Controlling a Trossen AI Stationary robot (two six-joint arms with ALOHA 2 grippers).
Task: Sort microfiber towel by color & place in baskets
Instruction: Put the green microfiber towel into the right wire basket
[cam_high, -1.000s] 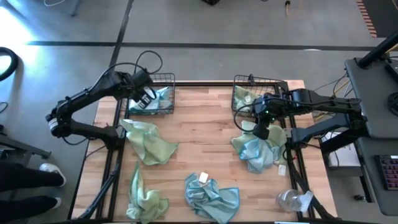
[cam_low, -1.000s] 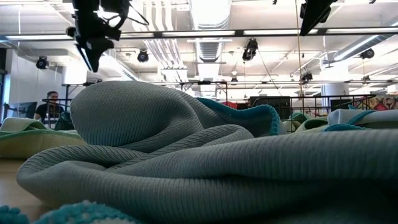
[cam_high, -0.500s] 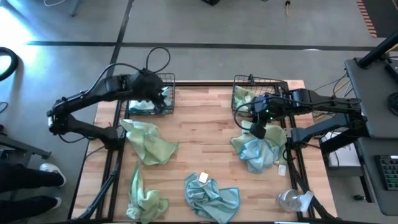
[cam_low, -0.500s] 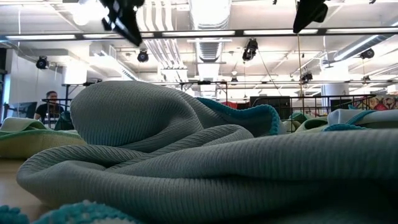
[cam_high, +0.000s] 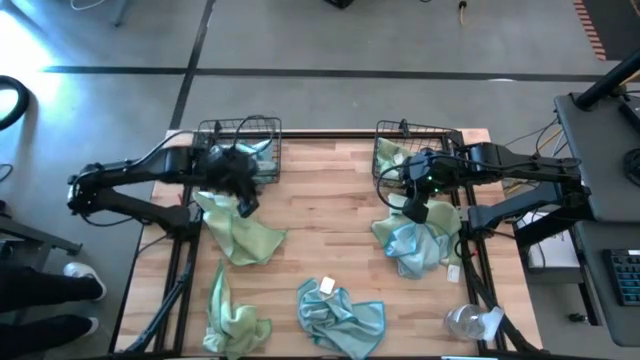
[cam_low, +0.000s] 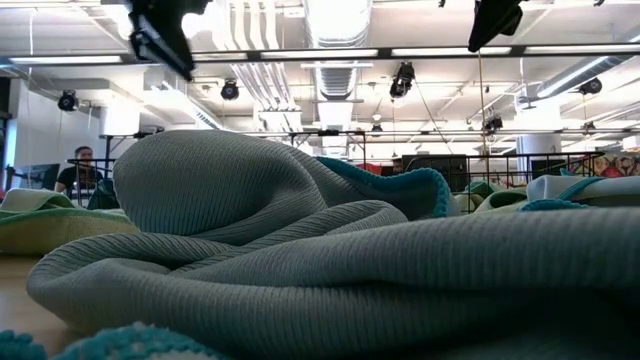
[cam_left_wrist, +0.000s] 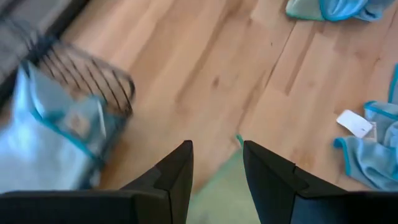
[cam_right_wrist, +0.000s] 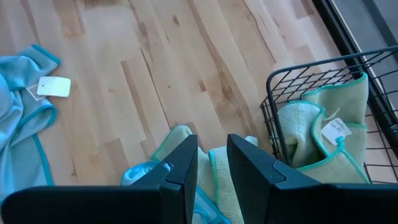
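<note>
The middle of the pale green towel (cam_high: 242, 237), the one lying beside the basket with the light blue towel, will be gripped by my left gripper.
My left gripper (cam_high: 245, 207) hangs open above the far corner of a pale green towel (cam_high: 238, 232), which lies flat on the table beside the left basket (cam_high: 268, 128). That basket holds a light blue towel (cam_left_wrist: 43, 143). My right gripper (cam_high: 418, 213) stands open above a crumpled pile of blue and green towels (cam_high: 412, 248), next to the right basket (cam_right_wrist: 292, 81), which holds a green towel (cam_right_wrist: 323, 134). Another green towel (cam_high: 232, 320) and a blue towel with a white tag (cam_high: 340, 315) lie near the front edge. Nothing sits between either pair of fingers.
A clear plastic wrapper (cam_high: 472, 322) lies at the near right corner. Bare wood (cam_high: 330, 210) runs between the two baskets and down the table's middle. In the low view a blue towel (cam_low: 330, 260) fills the foreground. A person (cam_low: 80, 165) sits far behind the table.
My left gripper has swung away from over the left basket toward the table's near edge and now hangs over the green towel beside the basket; it has tipped and turned on the way. The blue towel stays in the basket.
</note>
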